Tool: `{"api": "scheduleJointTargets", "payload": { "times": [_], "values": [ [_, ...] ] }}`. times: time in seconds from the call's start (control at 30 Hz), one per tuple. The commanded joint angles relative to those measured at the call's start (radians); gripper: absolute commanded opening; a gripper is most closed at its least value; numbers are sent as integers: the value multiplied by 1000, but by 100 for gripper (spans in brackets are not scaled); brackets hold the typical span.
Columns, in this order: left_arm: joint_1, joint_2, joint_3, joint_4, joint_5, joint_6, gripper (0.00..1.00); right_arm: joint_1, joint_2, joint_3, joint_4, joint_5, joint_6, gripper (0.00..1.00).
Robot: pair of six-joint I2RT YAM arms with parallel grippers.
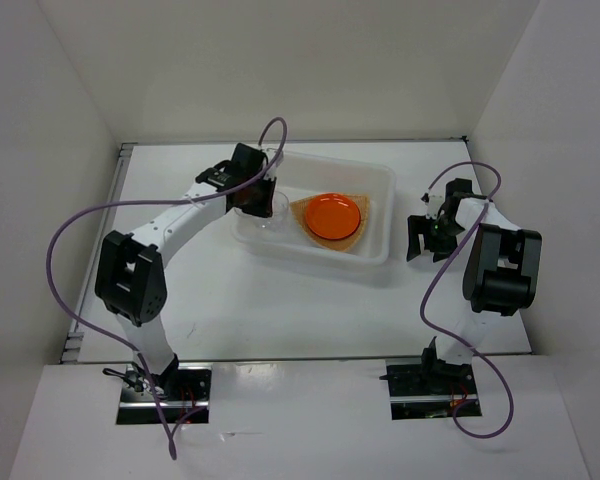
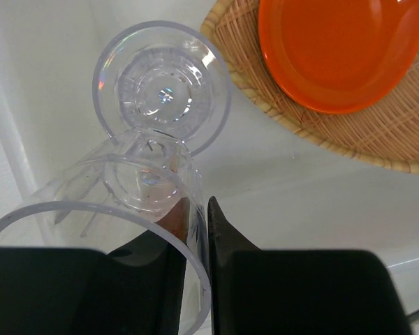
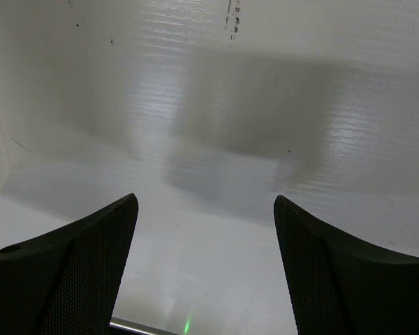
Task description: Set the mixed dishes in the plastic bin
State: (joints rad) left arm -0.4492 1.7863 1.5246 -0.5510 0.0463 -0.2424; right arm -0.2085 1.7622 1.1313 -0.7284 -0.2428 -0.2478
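My left gripper is going to release the tilted clear cup, still held over the bin's end, on the bottom of the bin, in between the standing cup (image 1: 266, 228) (image 2: 173, 215) and the near side of the bin.
The white plastic bin (image 1: 378, 176) sits mid-table. Inside it lies the tan woven plate (image 1: 354, 241), with the orange plate (image 1: 331, 215) resting on top of it. My left gripper (image 1: 259, 199) hangs over the bin's left end, shut on the wall of a tilted clear cup (image 2: 126, 188); one finger is inside the cup and one outside, as the left wrist view shows at the gripper (image 2: 199, 209). A second clear cup (image 2: 160, 87) stands upright on the bin floor (image 2: 300, 188) just beyond it, beside the woven plate (image 2: 377, 132) and orange plate (image 2: 342, 49). My right gripper (image 1: 427, 235) is open, right of the bin.
White walls enclose the table on three sides. The right wrist view shows only bare white table between the right gripper's (image 3: 206, 209) wide fingers. Purple cables loop off both arms.
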Motion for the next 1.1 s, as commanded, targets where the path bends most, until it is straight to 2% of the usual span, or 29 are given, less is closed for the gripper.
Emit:
{"api": "scheduleJointTargets", "payload": {
  "times": [0.0,0.37,0.63,0.93,1.07],
  "values": [
    [-11,10,68,-13,-29,23,0,-6,3,24,1,7,2,83],
    [-34,84,101,-66,40,41,0,-6,3,24,1,7,2,83],
    [-52,-40,55,-15,72,51,0,-6,3,24,1,7,2,83],
    [-91,-62,43,-17,81,69,0,-6,3,24,1,7,2,83],
    [-91,-12,57,-39,69,69,2,-6,3,24,1,7,2,83]
  ]
}}
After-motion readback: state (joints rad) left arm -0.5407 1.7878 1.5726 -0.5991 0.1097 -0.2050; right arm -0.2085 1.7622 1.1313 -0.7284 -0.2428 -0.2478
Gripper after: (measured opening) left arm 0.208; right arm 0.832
